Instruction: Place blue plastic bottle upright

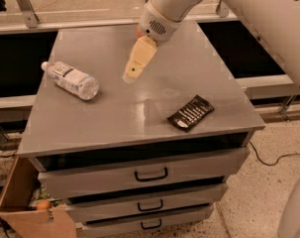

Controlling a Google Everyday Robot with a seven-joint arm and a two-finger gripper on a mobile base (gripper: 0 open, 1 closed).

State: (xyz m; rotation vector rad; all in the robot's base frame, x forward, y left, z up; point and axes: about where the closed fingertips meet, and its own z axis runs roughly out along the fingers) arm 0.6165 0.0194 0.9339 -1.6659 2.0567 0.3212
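The robot's gripper needs to close around the body of the plastic bottle, on the half nearer its white cap (61, 73).
The plastic bottle (70, 80) lies on its side at the left of the grey cabinet top (115, 118), its white cap pointing to the back left. It is clear with a white label and dark print. My gripper (131, 76) hangs above the middle of the top, to the right of the bottle and apart from it. It holds nothing that I can see. The white arm reaches in from the upper right.
A black flat packet (190, 112) lies at the front right of the top. A red apple (139, 31) is mostly hidden behind the arm at the back. Three drawers (149, 175) face front. A cardboard box (25, 207) stands on the floor at the left.
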